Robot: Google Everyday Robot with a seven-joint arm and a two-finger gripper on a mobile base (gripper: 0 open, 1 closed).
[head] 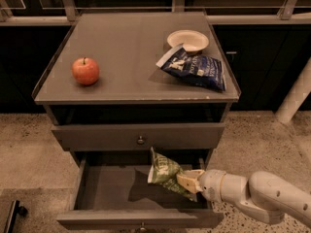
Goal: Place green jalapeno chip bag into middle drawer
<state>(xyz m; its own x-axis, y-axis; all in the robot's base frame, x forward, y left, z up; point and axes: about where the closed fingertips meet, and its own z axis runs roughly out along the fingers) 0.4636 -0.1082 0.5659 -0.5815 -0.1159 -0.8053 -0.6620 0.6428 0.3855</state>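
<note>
I will put the green jalapeno chip bag on the middle drawer's bottom, by the side (176, 188) nearest my arm.
The green jalapeno chip bag (164, 172) is olive-green and white and crumpled. My gripper (187, 183) is shut on its right end and holds it low inside the open middle drawer (102, 188), toward the drawer's right side. The bag casts a shadow on the drawer's bare grey floor. My white arm reaches in from the lower right. The drawer's front panel and small knob (142, 224) are at the bottom edge of the view.
A closed grey drawer with a brass knob (140, 140) is above the open one. On the cabinet top (126, 47) lie a red apple (85, 71), a dark blue chip bag (195, 70) and a white bowl (188, 40). Speckled floor surrounds the cabinet.
</note>
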